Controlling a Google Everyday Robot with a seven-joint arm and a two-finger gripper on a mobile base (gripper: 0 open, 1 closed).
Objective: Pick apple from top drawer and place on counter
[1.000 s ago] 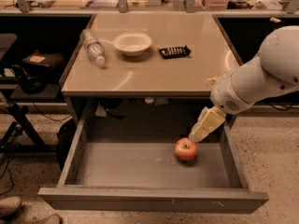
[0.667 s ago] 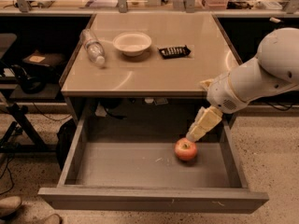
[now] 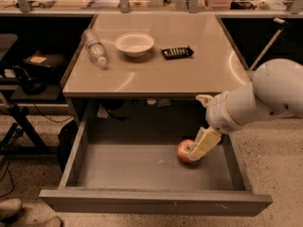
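Note:
My gripper is to close next around the middle of the red apple (image 3: 187, 151) in the open top drawer, with its fingers on the apple's near and far sides.
The red apple (image 3: 184, 151) lies on the floor of the open top drawer (image 3: 128, 168), right of the middle and nearer the front. My gripper (image 3: 202, 144) hangs down from the white arm on the right. It reaches into the drawer and overlaps the apple's right side. I cannot tell whether it touches the apple. The beige counter (image 3: 189, 72) sits above the drawer.
On the counter stand a white bowl (image 3: 135, 43), a clear plastic bottle (image 3: 96, 48) lying on its side and a flat black object (image 3: 176, 52). The drawer's grey front panel (image 3: 156, 203) juts toward me. Dark shelving and cables fill the left side.
My gripper has moved left and down in the drawer, from just right of the apple to overlapping its right side. The apple has not moved.

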